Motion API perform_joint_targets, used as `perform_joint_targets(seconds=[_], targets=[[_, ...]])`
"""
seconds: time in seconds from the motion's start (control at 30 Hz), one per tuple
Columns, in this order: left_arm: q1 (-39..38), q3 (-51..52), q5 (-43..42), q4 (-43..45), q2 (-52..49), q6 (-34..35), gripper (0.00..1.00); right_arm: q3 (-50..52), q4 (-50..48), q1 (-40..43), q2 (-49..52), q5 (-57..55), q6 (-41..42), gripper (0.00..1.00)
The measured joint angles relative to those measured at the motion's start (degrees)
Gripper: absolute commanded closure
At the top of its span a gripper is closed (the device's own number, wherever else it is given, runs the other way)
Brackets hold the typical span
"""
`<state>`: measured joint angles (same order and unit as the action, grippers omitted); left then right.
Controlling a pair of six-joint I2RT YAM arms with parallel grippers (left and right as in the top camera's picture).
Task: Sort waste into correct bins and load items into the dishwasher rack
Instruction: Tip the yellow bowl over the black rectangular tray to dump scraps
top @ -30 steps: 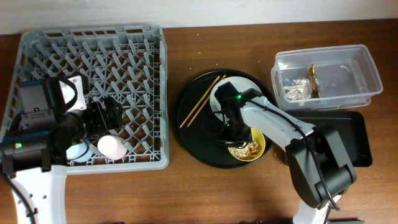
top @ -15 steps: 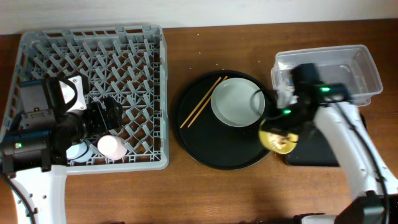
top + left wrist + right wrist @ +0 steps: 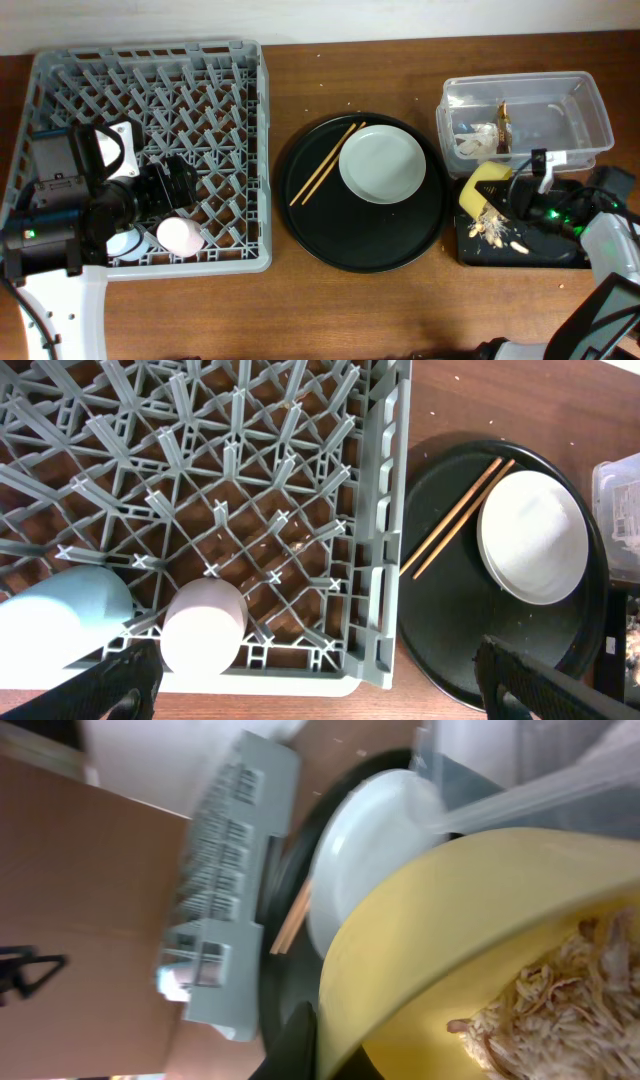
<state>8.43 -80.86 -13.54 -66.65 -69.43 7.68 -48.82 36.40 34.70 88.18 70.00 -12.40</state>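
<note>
My right gripper is going to set the yellow bowl down on the round black tray (image 3: pixel 356 232) (image 3: pixel 302 988) just in front of the grey plate.
My right gripper (image 3: pixel 512 196) is shut on the rim of the yellow bowl (image 3: pixel 482 190) and holds it tipped over the shallow black tray (image 3: pixel 570 250). Beige food scraps (image 3: pixel 497 232) lie on that tray, and more cling inside the bowl (image 3: pixel 560 990). The clear tub (image 3: pixel 585 110) holds the white tissue (image 3: pixel 472 142) and brown wrapper (image 3: pixel 504 128). The grey plate (image 3: pixel 382 166) and the chopsticks (image 3: pixel 325 163) lie on the round black tray (image 3: pixel 330 235). The pink cup (image 3: pixel 180 236) and blue cup (image 3: pixel 128 242) stand in the grey rack (image 3: pixel 150 70). My left gripper (image 3: pixel 320 695) is open above the rack's near edge.
The brown table shows between the rack and the round tray (image 3: pixel 275 100). In the left wrist view the rack's corner (image 3: pixel 385 610) sits beside the round tray (image 3: pixel 450 660). The clear tub stands just behind the shallow black tray.
My right gripper carried the yellow bowl from the round tray rightwards to the shallow black tray and tipped it; scraps now lie on that tray. The left arm has not moved.
</note>
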Motion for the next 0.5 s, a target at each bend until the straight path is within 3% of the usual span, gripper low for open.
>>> perform_joint_targets(seconds=[0.2,0.5], targets=[[0.0,0.0,0.0,0.0,0.0,0.0,0.01,0.2,-0.8,1.3,0.0,13.4,-5.5,0.96],[0.0,0.0,0.0,0.0,0.0,0.0,0.01,0.3,1.6,1.4,0.1,7.1,-1.8,0.96]])
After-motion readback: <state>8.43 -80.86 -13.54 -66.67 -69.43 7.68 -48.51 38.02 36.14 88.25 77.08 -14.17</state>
